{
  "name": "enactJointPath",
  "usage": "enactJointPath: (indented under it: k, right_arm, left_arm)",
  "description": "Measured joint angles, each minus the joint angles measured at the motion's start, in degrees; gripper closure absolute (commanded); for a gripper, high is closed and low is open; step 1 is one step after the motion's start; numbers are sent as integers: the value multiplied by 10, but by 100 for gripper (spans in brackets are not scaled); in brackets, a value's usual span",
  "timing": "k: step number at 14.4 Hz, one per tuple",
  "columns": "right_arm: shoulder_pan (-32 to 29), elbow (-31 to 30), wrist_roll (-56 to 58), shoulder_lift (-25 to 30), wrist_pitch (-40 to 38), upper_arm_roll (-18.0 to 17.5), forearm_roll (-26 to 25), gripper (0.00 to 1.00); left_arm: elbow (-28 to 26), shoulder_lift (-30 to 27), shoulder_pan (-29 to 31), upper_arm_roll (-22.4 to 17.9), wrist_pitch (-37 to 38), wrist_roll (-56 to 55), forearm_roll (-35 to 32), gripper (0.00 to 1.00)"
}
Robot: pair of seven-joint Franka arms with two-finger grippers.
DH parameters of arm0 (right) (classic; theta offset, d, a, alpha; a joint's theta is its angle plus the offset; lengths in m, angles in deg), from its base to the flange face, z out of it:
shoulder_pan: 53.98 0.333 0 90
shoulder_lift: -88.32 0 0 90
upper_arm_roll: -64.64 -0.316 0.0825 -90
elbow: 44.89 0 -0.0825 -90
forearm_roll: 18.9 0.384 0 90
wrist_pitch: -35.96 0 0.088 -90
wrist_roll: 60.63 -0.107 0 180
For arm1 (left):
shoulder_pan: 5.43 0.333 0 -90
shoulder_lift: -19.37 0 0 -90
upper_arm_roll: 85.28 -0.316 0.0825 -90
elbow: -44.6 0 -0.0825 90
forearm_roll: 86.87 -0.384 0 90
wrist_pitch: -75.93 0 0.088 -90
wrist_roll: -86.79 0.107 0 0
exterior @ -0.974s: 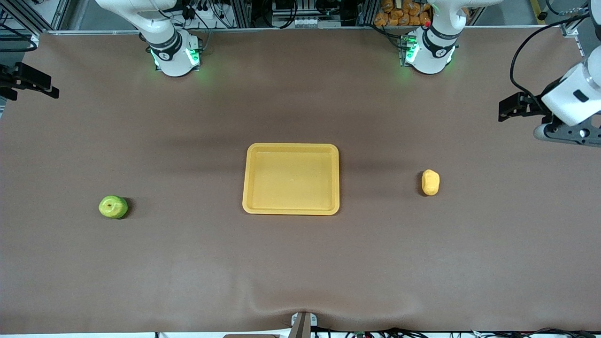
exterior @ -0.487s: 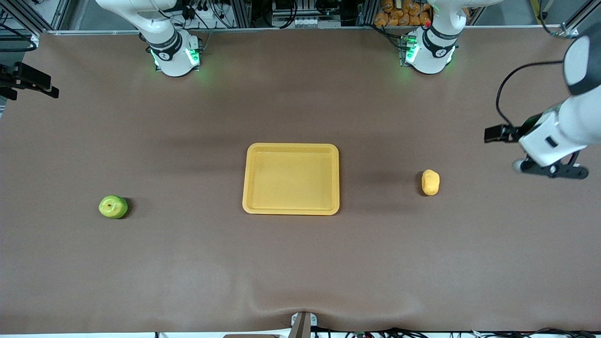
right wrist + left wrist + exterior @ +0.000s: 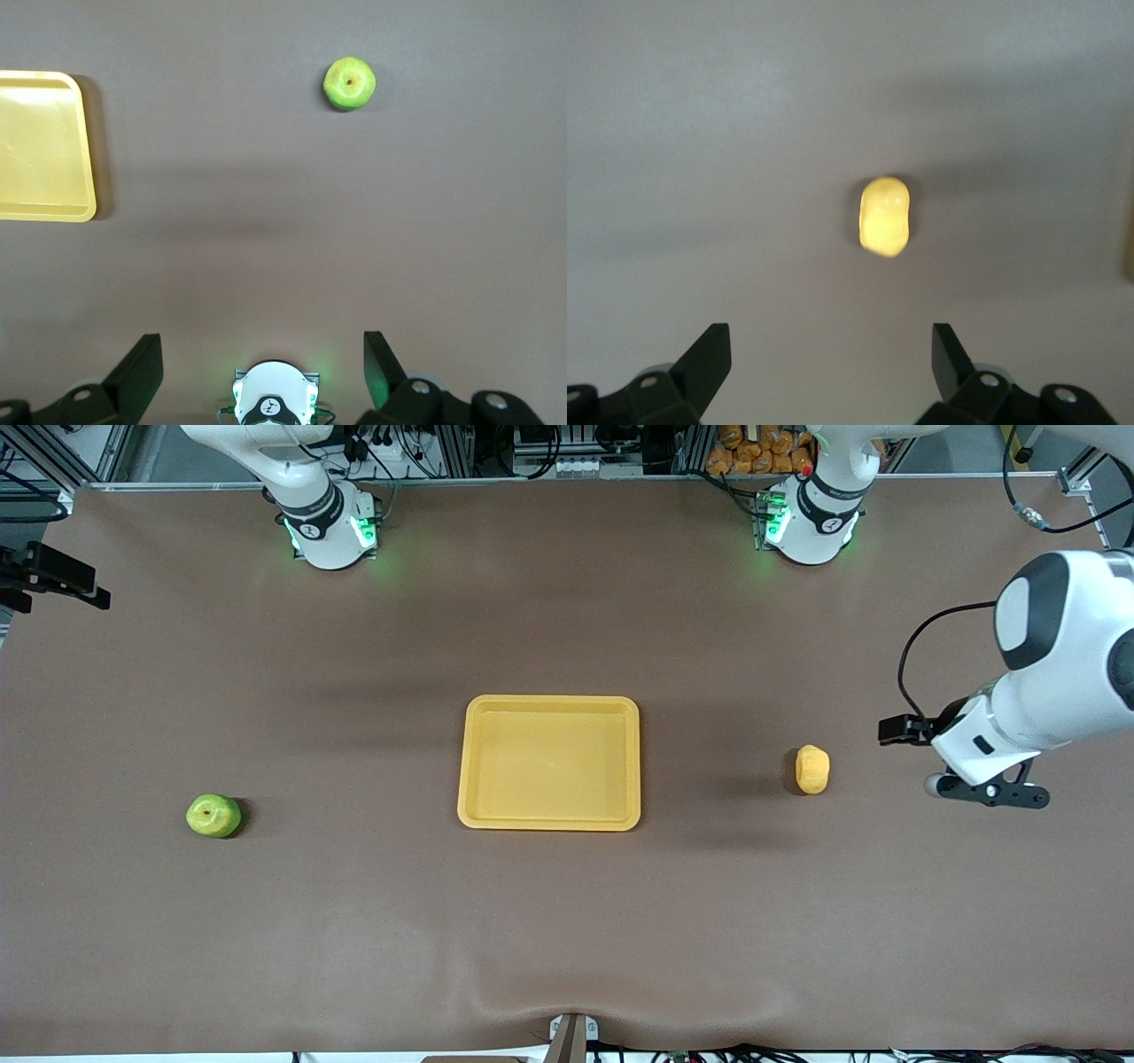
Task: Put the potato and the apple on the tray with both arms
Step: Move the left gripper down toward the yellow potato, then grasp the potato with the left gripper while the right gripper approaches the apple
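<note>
My left gripper will close around the middle of the yellow-orange potato (image 3: 812, 769) (image 3: 884, 218), and it will have one finger on the potato's long side that faces the yellow tray.
The yellow tray (image 3: 549, 819) lies at the table's middle with nothing on it, and its corner shows in the right wrist view (image 3: 44, 146). Toward the right arm's end rests the green apple (image 3: 213, 816) (image 3: 350, 82), alone. Toward the left arm's end lies the yellow-orange potato (image 3: 811, 769) (image 3: 884, 216). My left gripper (image 3: 899, 729) (image 3: 830, 350) hangs open and empty high above the potato, just off to its side, pointing at it. My right gripper (image 3: 263, 354) is open and empty, high over the table near its own base (image 3: 275, 403); it is at the edge of the front view.
The two arm bases (image 3: 328, 527) (image 3: 811, 522) stand along the table's farthest edge. My dark right gripper juts in at the right arm's end. The brown table cover ripples (image 3: 567, 1001) at the nearest edge.
The left arm has swung down and in from the table's end toward the potato. The right arm, apple, potato and tray have not moved.
</note>
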Motion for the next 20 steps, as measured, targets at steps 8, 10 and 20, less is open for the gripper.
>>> enactJointPath:
  k: [8,10,20]
  right_arm:
    - [1,0,0,-28,23,2,1,0]
    - [1,-1,0,-49,23,1,1,0]
    - [-3,-1,0,-94,29,6,-1,0]
  left_arm:
    - [-107,0,6,0,-161,-24,3,0]
    - [-119,0,10,0,-170,-35,4,0]
    - [-209,8,-7,9,-285,-100,4,0]
